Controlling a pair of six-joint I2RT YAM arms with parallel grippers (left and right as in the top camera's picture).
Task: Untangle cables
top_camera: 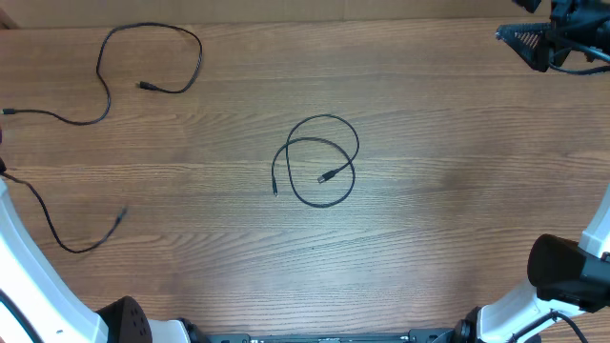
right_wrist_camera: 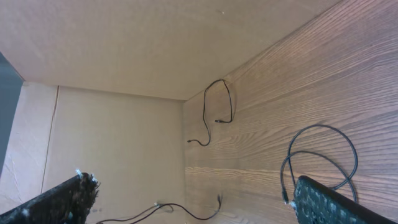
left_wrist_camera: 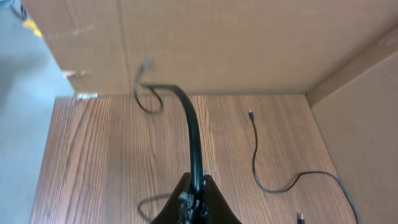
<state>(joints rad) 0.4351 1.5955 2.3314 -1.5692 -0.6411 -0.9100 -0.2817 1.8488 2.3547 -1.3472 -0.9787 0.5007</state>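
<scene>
Next, my left gripper lets go of the black cable on the bare wood (top_camera: 71, 204) between the curved cable and the white arm links.
Three thin black cables lie on the wooden table. One cable (top_camera: 319, 160) is coiled in a loose double loop at the middle, also seen in the right wrist view as the coiled cable (right_wrist_camera: 323, 155). A second cable (top_camera: 152, 57) curves over the far left. A third cable (top_camera: 48, 224) runs in from the left edge. My left gripper (left_wrist_camera: 198, 180) is shut on a black cable (left_wrist_camera: 194, 137) that rises from its jaws and arcs away. In the overhead view this gripper is off the left edge. My right gripper (top_camera: 534, 43) (right_wrist_camera: 196, 199) hangs wide open at the far right corner, holding nothing.
Cardboard walls (left_wrist_camera: 217, 43) (right_wrist_camera: 124, 50) stand along the table's far side and the sides. The right arm's dark base (top_camera: 572, 272) sits at the near right, and white arm links rise at the near left. Another loose cable (left_wrist_camera: 261, 162) lies right of the left gripper.
</scene>
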